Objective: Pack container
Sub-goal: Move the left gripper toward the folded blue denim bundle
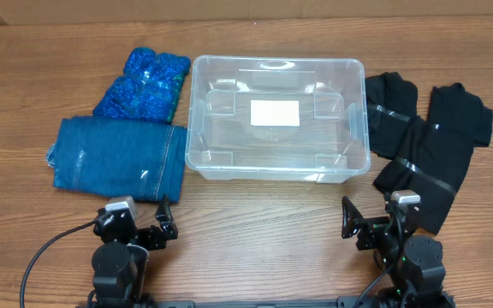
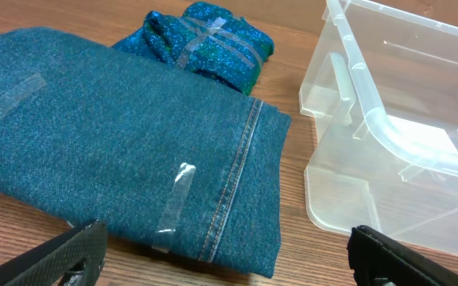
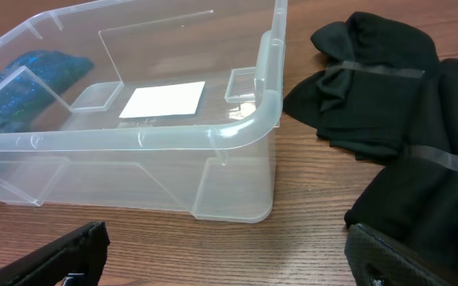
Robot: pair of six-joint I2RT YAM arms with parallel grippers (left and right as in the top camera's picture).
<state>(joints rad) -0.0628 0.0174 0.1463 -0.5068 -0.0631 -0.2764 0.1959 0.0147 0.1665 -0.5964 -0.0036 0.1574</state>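
Observation:
Next, my left gripper takes hold of the outer end (image 1: 66, 137) of the folded blue jeans, the end farthest from the clear plastic container.
The clear plastic container (image 1: 204, 111) stands in the middle of the table with a white label on its bottom; nothing lies in it. It also shows in the left wrist view (image 2: 388, 135) and the right wrist view (image 3: 213, 135). Folded blue jeans (image 1: 120, 156) lie left of it, also in the left wrist view (image 2: 126, 135). A sparkly blue garment (image 1: 142, 84) lies behind the jeans. Black taped clothes (image 1: 426, 137) lie right of the container, also in the right wrist view (image 3: 388, 103). My left gripper (image 1: 163, 224) and right gripper (image 1: 362, 224) are open and empty near the front edge.
The wooden table (image 1: 264, 231) carries everything. Strips of clear tape hold the jeans (image 2: 175, 195) and the black clothes (image 3: 444, 159) folded. Cables run from both arms at the front edge.

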